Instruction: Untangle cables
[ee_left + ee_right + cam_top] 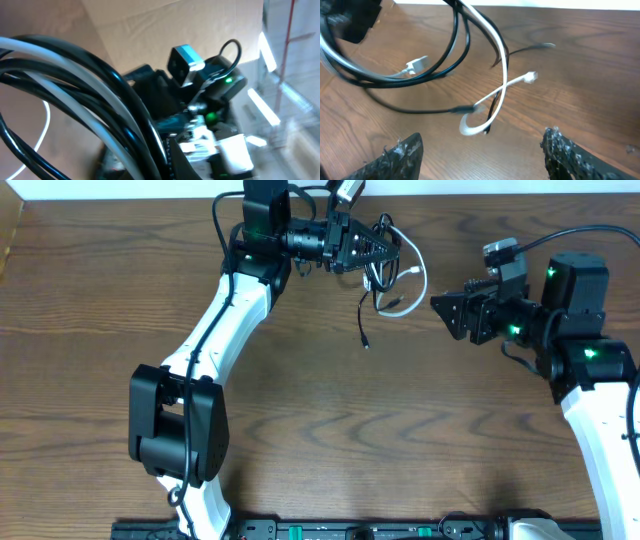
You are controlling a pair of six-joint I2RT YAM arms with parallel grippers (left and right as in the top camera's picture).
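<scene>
My right gripper is to close next on the bundle's upper part (398, 238) (479, 19), where the black cable and white cable run together beside the fingers of my left gripper.
My left gripper (385, 250) is at the far middle of the table, shut on a bundle of the black cable (363, 320) and the white cable (421, 278). The bundle is lifted; a black end hangs down to the table and the white loop droops to the right. In the left wrist view the black cable (85, 55) and white cable (49, 117) cross the left part of the frame close up. My right gripper (448, 315) is open and empty, just right of the bundle. Its view shows the white cable (501, 60), black cable (415, 77) and open jaws (482, 136).
Wooden table (330, 430). A white plug (418, 64) and a second white plug end (532, 76) hang in the air ahead of the right jaws. The right arm (210, 100) shows in the left wrist view. A cardboard edge (8, 230) is at far left.
</scene>
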